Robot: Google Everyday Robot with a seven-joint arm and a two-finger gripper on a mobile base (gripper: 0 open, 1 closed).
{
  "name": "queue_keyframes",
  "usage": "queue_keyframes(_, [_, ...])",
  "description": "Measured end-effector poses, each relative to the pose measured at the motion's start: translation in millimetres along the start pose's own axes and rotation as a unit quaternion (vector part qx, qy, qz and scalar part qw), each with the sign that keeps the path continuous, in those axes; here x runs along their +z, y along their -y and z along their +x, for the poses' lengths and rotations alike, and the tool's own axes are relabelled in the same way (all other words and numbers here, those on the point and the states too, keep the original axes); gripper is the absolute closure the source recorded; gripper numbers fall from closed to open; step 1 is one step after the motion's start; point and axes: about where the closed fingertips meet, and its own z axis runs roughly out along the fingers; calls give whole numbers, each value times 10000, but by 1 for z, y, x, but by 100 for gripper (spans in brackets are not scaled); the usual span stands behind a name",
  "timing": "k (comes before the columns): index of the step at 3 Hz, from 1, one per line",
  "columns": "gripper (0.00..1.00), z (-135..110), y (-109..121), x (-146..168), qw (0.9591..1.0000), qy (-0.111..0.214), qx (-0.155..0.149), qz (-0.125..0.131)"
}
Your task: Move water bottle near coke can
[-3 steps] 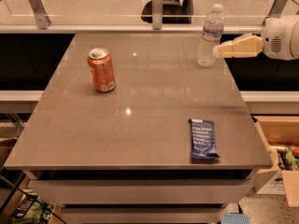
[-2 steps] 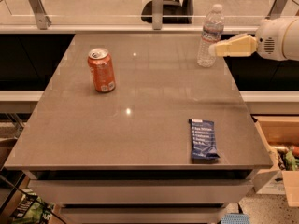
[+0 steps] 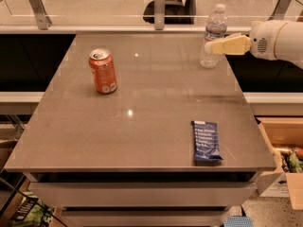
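Next, I close my gripper on the upper half of the water bottle [image 3: 216,27], slightly below its white cap.
The water bottle [image 3: 215,28] stands upright at the table's far right corner; it is clear with a white cap and a pale label. The coke can [image 3: 102,71], orange-red with a silver top, stands upright on the far left part of the table, well apart from the bottle. My gripper [image 3: 210,47] reaches in from the right at the bottle's mid-height. Its pale yellow tip overlaps the bottle's right side. The white arm [image 3: 277,39] extends off the right edge.
A blue snack bar [image 3: 206,141] lies flat near the front right of the grey table [image 3: 156,108]. An open cardboard box [image 3: 284,148] sits on the floor to the right. A glass rail with metal posts [image 3: 160,6] runs behind the table.
My gripper has moved left toward the water bottle, and its tip now overlaps the bottle. The bottle, can and snack bar have not moved.
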Motion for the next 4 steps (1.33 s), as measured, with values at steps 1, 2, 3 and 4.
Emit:
queue_keyframes(1, [0, -2, 6, 13, 9998, 111, 38, -141])
queue_keyframes(2, [0, -4, 15, 25, 9994, 187, -11, -298])
queue_keyframes(3, [0, -10, 25, 36, 9985, 279, -77, -457])
queue_keyframes(4, [0, -14, 34, 50, 9971, 365, -91, -657])
